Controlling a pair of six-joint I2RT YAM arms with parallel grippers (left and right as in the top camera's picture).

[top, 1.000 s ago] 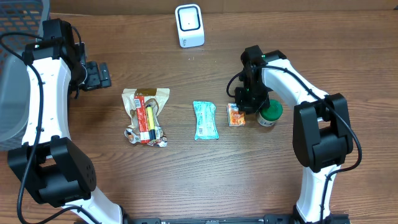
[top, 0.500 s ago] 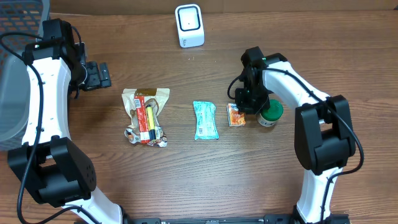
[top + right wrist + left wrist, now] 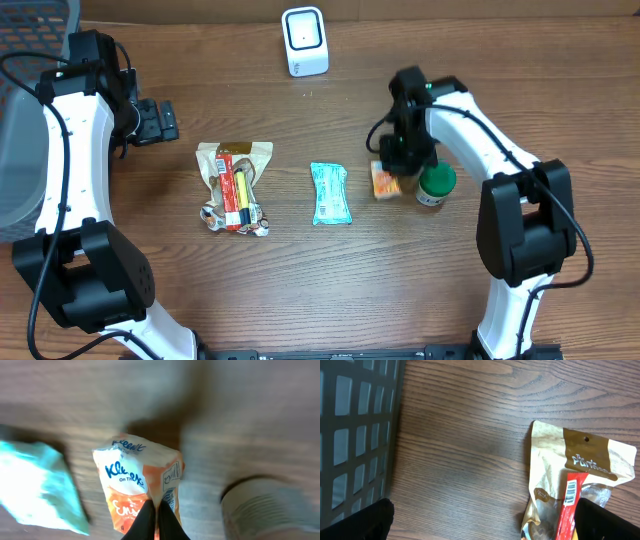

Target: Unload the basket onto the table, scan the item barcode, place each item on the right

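Observation:
The tissue pack is held by just a thin fold in my right gripper, so next I put the pack down and grip its body (image 3: pixel 129 491) across the sides before I scan it.
My right gripper (image 3: pixel 156 510) is shut on a pinched fold of the orange-and-white tissue pack (image 3: pixel 130 485), whose barcode side faces right. Overhead, that pack (image 3: pixel 383 183) hangs under the right gripper (image 3: pixel 400 165), just left of a green-lidded can (image 3: pixel 436 183). The white barcode scanner (image 3: pixel 304 40) stands at the back centre of the table. My left gripper (image 3: pixel 160 120) is far left and open with nothing in it. In the left wrist view the gripper (image 3: pixel 485 527) hovers over bare wood, its fingertips (image 3: pixel 370 520) spread wide.
A teal packet (image 3: pixel 330 193) lies mid-table, and shows again as the teal packet (image 3: pixel 35 480) left of the tissue pack. A brown snack bag (image 3: pixel 235 185) with a red stick lies to the left, clear of my left gripper and to its right. A grey basket (image 3: pixel 25 110) fills the left edge.
My right gripper has shut on the tissue pack. The pack has shifted slightly right and toward the can. The left arm has not moved.

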